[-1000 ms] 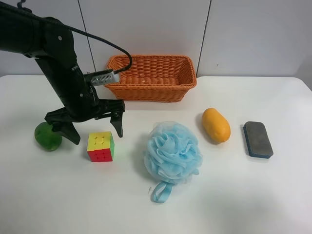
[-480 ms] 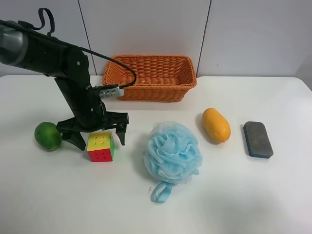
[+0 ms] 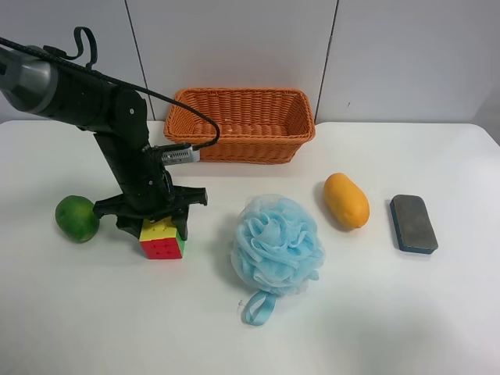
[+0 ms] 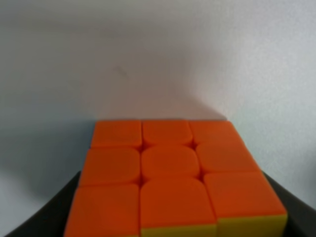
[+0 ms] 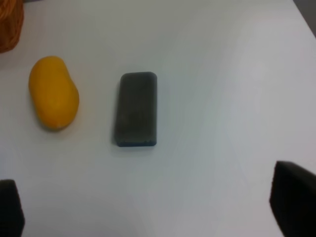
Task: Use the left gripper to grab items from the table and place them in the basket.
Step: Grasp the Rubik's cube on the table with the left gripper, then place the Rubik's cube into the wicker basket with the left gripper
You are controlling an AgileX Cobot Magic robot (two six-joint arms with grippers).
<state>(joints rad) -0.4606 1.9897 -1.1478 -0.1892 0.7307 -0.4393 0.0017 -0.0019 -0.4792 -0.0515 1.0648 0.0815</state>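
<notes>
My left gripper is to carry the puzzle cube to the orange wicker basket. It will let the cube go in the middle of the orange wicker basket (image 3: 235, 122), clear of its near side.
My left gripper (image 3: 156, 226) is down over the yellow-red-green puzzle cube (image 3: 162, 238), one black finger against each side. In the left wrist view the cube (image 4: 168, 177) fills the space between the fingers. It rests on the white table (image 3: 391, 312). A green fruit (image 3: 76, 218) lies just beside the gripper. The blue pouf (image 3: 276, 244), mango (image 3: 346, 200) and grey-blue sponge (image 3: 412, 223) lie further along. The orange wicker basket (image 3: 242, 144) stands behind. My right gripper (image 5: 153, 212) is open above the table, near the sponge (image 5: 137, 109) and mango (image 5: 53, 92).
The basket holds nothing that shows. A grey panelled wall rises behind the table. A black cable loops from the left arm toward the basket's near corner. The right arm is out of the exterior view.
My left gripper has come down and narrowed from wide open above the cube to fingers against its sides. The cube and other items have not moved.
</notes>
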